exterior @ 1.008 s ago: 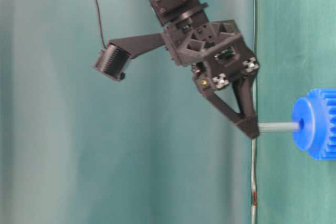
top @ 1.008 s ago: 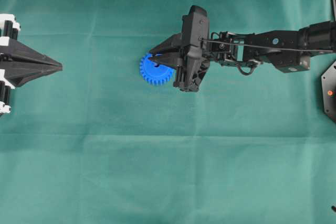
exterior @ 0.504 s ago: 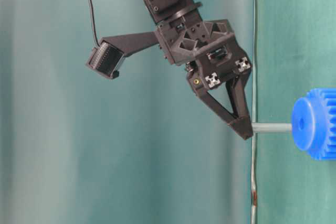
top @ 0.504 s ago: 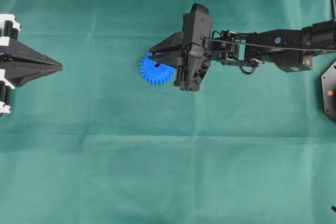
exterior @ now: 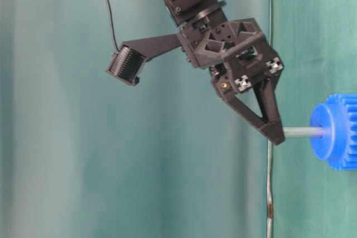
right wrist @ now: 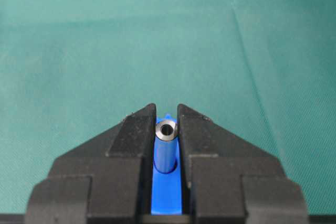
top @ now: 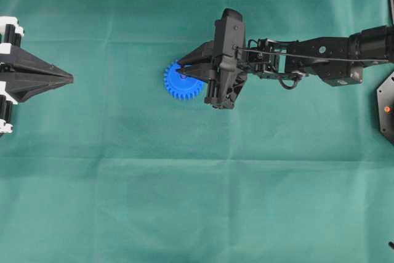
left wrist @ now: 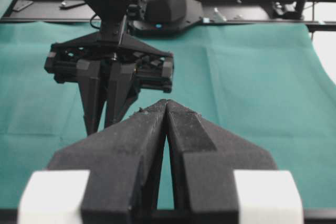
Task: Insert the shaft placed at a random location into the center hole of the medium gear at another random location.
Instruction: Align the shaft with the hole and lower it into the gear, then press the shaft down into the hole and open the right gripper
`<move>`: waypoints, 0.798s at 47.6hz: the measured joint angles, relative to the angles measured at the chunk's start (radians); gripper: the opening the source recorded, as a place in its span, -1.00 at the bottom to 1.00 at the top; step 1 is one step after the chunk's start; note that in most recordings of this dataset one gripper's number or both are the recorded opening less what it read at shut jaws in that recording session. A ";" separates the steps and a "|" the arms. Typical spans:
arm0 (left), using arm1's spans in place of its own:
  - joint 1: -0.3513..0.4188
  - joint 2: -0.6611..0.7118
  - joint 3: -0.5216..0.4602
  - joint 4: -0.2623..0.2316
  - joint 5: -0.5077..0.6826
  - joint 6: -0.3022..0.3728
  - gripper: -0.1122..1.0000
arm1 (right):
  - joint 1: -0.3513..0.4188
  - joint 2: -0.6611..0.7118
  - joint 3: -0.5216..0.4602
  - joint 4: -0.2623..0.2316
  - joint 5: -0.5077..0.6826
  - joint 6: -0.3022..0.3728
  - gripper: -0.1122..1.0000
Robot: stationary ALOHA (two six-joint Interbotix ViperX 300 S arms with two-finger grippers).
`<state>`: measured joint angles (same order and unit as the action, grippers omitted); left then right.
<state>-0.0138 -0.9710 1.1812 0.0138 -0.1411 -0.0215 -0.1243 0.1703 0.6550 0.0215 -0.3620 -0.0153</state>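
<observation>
The robot's right gripper should release the silver shaft down in the blue medium gear's center hole [top: 184, 75] [right wrist: 166, 166], amid the raised middle part of the gear.
The blue medium gear [top: 178, 84] lies flat on the green cloth, a little left of the middle. My right gripper [top: 180, 68] hangs over it, shut on the upper end of the silver shaft [exterior: 301, 132]. The shaft stands square to the gear [exterior: 337, 132], and its lower end meets the hub right at the center hole, which the shaft hides. In the right wrist view the shaft's shiny ring end [right wrist: 167, 129] sits between the fingers [right wrist: 134, 129] of my right gripper [right wrist: 167, 113], with the gear [right wrist: 167, 195] under it. My left gripper [top: 69, 79] rests shut and empty at the far left.
Green cloth [top: 197, 201] covers the whole table. A black fixture [top: 386, 108] sits at the right edge. The left wrist view looks over my shut left gripper [left wrist: 166, 103] at the right gripper [left wrist: 107, 103] and a black frame rail [left wrist: 241, 11] along the far edge.
The right gripper drew the shaft slightly off the gear hub, then brought it back down, so its end now presses into the hub's centre. The left arm has not moved.
</observation>
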 measured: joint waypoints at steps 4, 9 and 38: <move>0.000 0.000 0.000 0.000 0.000 0.000 -0.80 | 0.000 0.006 0.002 0.000 -0.003 0.000 -0.57; 0.000 0.000 0.000 0.000 0.000 0.000 -0.80 | 0.000 0.020 0.002 0.000 -0.011 0.000 -0.57; 0.000 0.002 0.000 0.000 0.005 0.000 -0.80 | 0.002 0.077 0.002 0.005 -0.025 0.000 -0.57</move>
<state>-0.0138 -0.9695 1.1812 0.0138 -0.1365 -0.0215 -0.1227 0.2470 0.6565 0.0261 -0.3866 -0.0153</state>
